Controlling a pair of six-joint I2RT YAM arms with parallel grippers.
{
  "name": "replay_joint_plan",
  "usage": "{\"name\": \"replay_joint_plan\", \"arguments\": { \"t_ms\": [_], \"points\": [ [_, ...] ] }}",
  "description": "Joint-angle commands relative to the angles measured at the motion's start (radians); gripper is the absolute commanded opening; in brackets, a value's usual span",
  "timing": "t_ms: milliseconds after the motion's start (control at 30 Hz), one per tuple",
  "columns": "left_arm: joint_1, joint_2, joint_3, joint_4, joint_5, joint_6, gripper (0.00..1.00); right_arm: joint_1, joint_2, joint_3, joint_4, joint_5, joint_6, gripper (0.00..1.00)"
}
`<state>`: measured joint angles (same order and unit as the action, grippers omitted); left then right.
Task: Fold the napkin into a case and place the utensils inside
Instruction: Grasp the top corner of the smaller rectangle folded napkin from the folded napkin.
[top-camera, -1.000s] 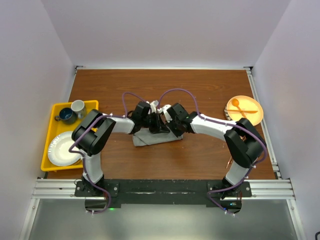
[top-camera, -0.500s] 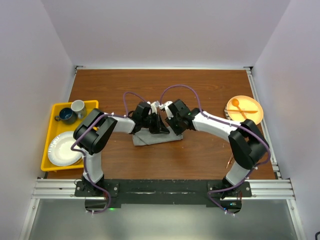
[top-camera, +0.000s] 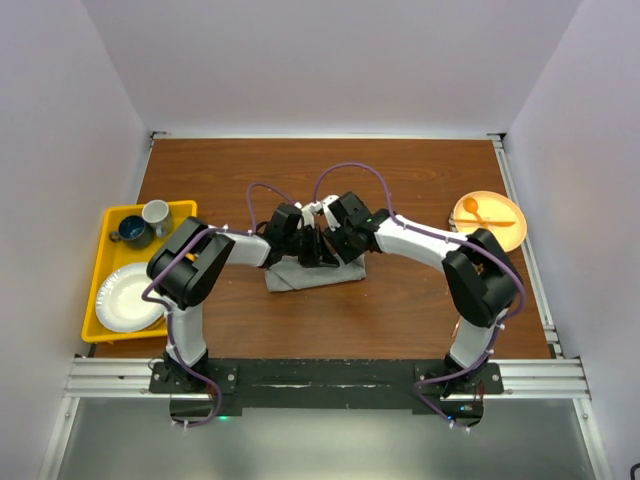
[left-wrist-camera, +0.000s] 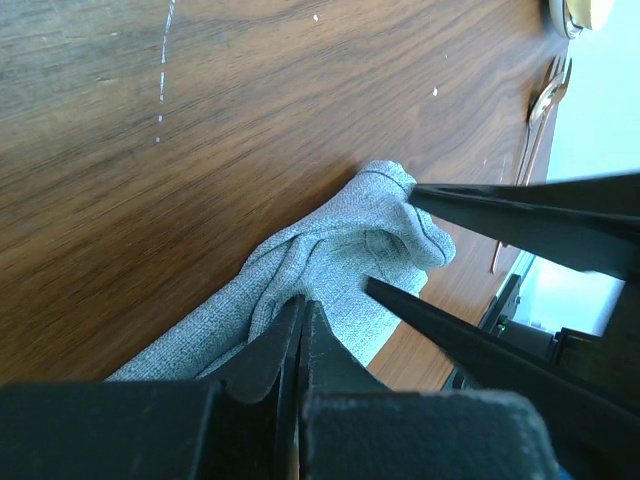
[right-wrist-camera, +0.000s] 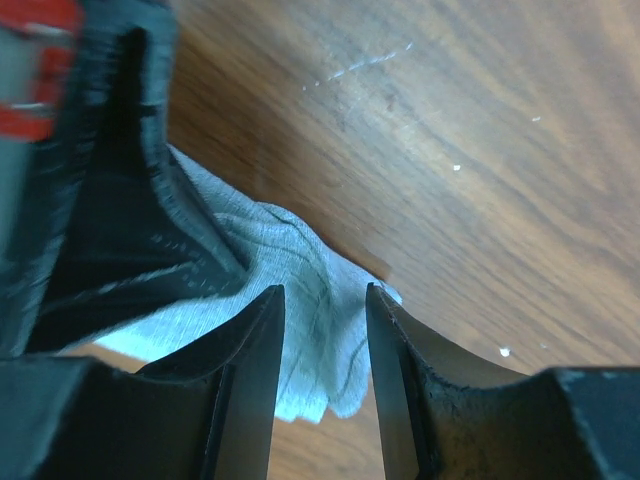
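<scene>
My left gripper creases the napkin, so it should open, back off and grab the edge of the napkin's fold while my right gripper pinches the napkin's corner (left-wrist-camera: 412, 236).
The grey napkin (top-camera: 305, 275) lies bunched and partly folded in the middle of the table, its rumpled corner (left-wrist-camera: 385, 225) raised. My left gripper (top-camera: 317, 252) (left-wrist-camera: 300, 303) is shut, with the cloth's creases gathered at its tips. My right gripper (top-camera: 336, 250) (right-wrist-camera: 325, 295) stands open just beside it, its fingers (left-wrist-camera: 500, 205) straddling the napkin's corner (right-wrist-camera: 320, 300) without pinching it. The copper utensils (left-wrist-camera: 543, 100) lie on the bare wood far off to the right in the left wrist view.
A yellow tray (top-camera: 92, 300) at the left edge holds a white plate (top-camera: 125, 297), a white cup (top-camera: 155, 213) and a dark cup (top-camera: 131, 231). An orange plate (top-camera: 503, 238) with an orange spoon (top-camera: 478, 214) sits at the right edge.
My right gripper has opened and let go of the napkin, and its arm has shifted slightly left. The left gripper has stayed shut in place.
</scene>
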<state>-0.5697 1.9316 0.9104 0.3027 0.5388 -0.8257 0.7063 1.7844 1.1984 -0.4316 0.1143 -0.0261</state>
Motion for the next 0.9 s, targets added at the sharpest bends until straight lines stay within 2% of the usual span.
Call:
{"name": "replay_joint_plan", "arguments": {
  "t_ms": [0,100,133,233,300,367,567,633,667,867],
  "points": [
    [0.002,0.033,-0.019,-0.059,-0.071,0.059,0.0,-0.001,0.026,0.03,0.027,0.028,0.005,0.41],
    [0.002,0.026,-0.019,-0.056,-0.068,0.06,0.0,-0.001,0.032,0.02,0.027,0.041,0.011,0.31],
    [0.002,0.021,-0.019,-0.05,-0.062,0.06,0.0,-0.001,0.032,0.014,0.028,0.041,0.008,0.15],
    [0.002,-0.025,-0.031,-0.001,-0.043,0.059,0.01,-0.001,0.018,-0.016,0.048,0.047,-0.008,0.01],
    [0.013,-0.072,-0.047,0.033,-0.016,0.059,0.11,-0.001,0.012,-0.037,0.07,0.05,-0.018,0.0],
    [0.034,-0.104,-0.056,0.039,-0.005,0.071,0.14,-0.002,0.009,-0.051,0.083,0.05,-0.024,0.0],
    [0.126,-0.2,-0.076,-0.042,0.055,0.16,0.32,-0.002,-0.002,-0.079,0.109,0.054,-0.026,0.0],
    [0.151,-0.215,-0.076,-0.069,0.073,0.223,0.34,-0.002,-0.008,-0.085,0.116,0.056,-0.028,0.0],
    [0.157,-0.217,-0.074,-0.082,0.079,0.244,0.38,-0.002,-0.014,-0.089,0.119,0.058,-0.026,0.0],
    [0.165,-0.201,-0.061,-0.07,0.202,0.364,0.43,-0.002,-0.034,-0.115,0.146,0.051,-0.021,0.0]
  ]
}}
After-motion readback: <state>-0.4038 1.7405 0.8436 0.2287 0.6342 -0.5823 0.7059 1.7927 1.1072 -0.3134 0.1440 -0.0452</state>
